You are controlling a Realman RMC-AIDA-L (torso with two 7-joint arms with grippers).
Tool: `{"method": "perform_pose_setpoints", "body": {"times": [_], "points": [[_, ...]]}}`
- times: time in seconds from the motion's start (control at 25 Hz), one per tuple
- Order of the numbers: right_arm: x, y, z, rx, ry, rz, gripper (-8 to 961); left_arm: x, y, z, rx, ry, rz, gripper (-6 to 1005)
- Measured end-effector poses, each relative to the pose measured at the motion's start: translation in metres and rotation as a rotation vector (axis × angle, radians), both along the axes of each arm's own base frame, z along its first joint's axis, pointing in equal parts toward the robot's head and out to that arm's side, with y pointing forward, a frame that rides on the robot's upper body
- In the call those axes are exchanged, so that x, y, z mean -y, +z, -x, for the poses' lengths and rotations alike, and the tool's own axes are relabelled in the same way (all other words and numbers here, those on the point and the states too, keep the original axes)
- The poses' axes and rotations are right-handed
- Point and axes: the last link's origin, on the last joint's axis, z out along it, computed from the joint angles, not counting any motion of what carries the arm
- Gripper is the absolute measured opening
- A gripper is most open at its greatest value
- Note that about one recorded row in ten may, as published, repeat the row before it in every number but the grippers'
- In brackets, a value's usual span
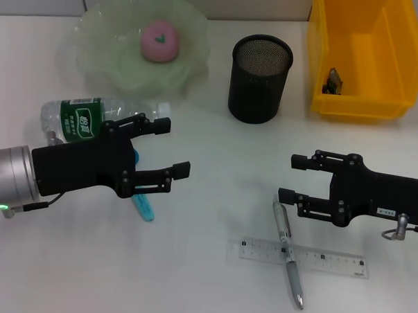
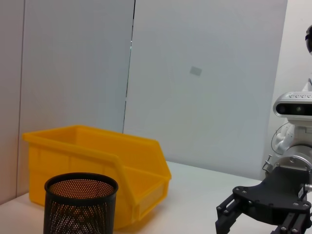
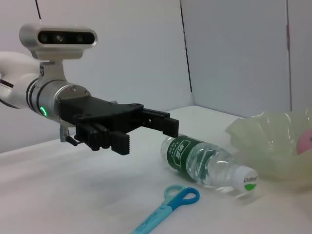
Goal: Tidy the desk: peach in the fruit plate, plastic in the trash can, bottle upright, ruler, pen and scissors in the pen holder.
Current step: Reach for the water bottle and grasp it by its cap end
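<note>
The clear bottle's neck [image 1: 150,111] sits just behind its white cap, and my left gripper will go there next and close on it.
A pink peach [image 1: 159,41] lies in the green glass fruit plate [image 1: 116,62]. The plastic [image 1: 333,82] rests inside the yellow trash can [image 1: 360,101]. On its side lies the clear bottle [image 1: 86,116], with its white cap toward the pen holder [image 1: 260,79]. My left gripper [image 1: 173,146] hovers open just beside the bottle and above the blue scissors [image 1: 144,206]. Low over the table, my right gripper [image 1: 290,178] is open and sits just behind the silver pen [image 1: 288,250], which crosses the clear ruler [image 1: 315,259]. The right wrist view shows the bottle [image 3: 204,163], the scissors [image 3: 165,209] and the left gripper [image 3: 146,137].
The black mesh pen holder [image 2: 80,202] stands next to the yellow trash can [image 2: 97,161] at the back right. The white table reaches a grey wall behind.
</note>
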Motion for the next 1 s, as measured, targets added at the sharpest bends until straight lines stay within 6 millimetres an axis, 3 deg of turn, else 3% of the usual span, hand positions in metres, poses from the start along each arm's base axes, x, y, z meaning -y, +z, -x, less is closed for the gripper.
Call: {"method": "perform_pose_setpoints", "body": {"times": [0.2,0.48,0.6,0.68,0.72,1.0], "points": [[-0.001,-0.001,-0.001,0.006,-0.007,-0.003,677,0.0,0.0,0.0,0.0,-0.001,0.0,859],[-0.001,-0.001,-0.001,0.007,-0.006,-0.004,677,-0.024,0.006,-0.02,-0.031,-0.033,0.015,860],[-0.002,-0.001,-0.001,0.008,-0.005,-0.005,677,-0.045,0.014,-0.033,-0.155,-0.04,0.034,860],[-0.002,0.0,-0.001,0.009,-0.004,-0.006,677,-0.045,0.014,-0.033,-0.155,-0.04,0.034,860],[-0.002,0.0,-0.001,0.009,-0.005,-0.006,677,-0.055,0.017,-0.042,-0.225,-0.049,0.035,860],[-0.001,0.0,-0.001,0.009,-0.006,-0.006,677,-0.074,0.016,-0.063,-0.399,-0.091,0.041,860]]}}
